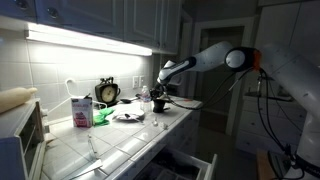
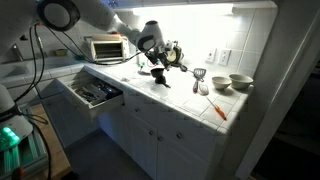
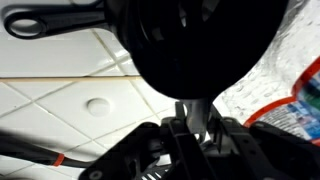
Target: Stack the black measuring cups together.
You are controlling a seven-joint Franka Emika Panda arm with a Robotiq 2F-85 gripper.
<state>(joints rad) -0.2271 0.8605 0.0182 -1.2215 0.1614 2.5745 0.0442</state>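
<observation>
My gripper is holding a black measuring cup, now low over the counter, and will release it on the other black measuring cup (image 1: 159, 104) (image 3: 122, 14) lying on the white tiles.
In the wrist view a black measuring cup (image 3: 195, 40) fills the top middle, and its grey-lit handle runs down between my gripper's jaws (image 3: 195, 122), which are shut on it. A second black measuring cup (image 3: 50, 20) lies on the white tiles at the top left, with only its handle and rim edge showing. In both exterior views my gripper (image 1: 160, 90) (image 2: 157, 60) hangs low over the counter with a black cup (image 1: 158, 104) (image 2: 160, 78) just under it. I cannot tell whether the held cup touches the counter.
A plastic bottle stands right beside the held cup. On the counter stand a black alarm clock (image 1: 107, 92), a pink-and-white carton (image 1: 80, 110) and a white plate (image 1: 128, 115). A drawer (image 2: 95, 92) stands open below the counter edge. Bowls (image 2: 240, 82) sit farther along.
</observation>
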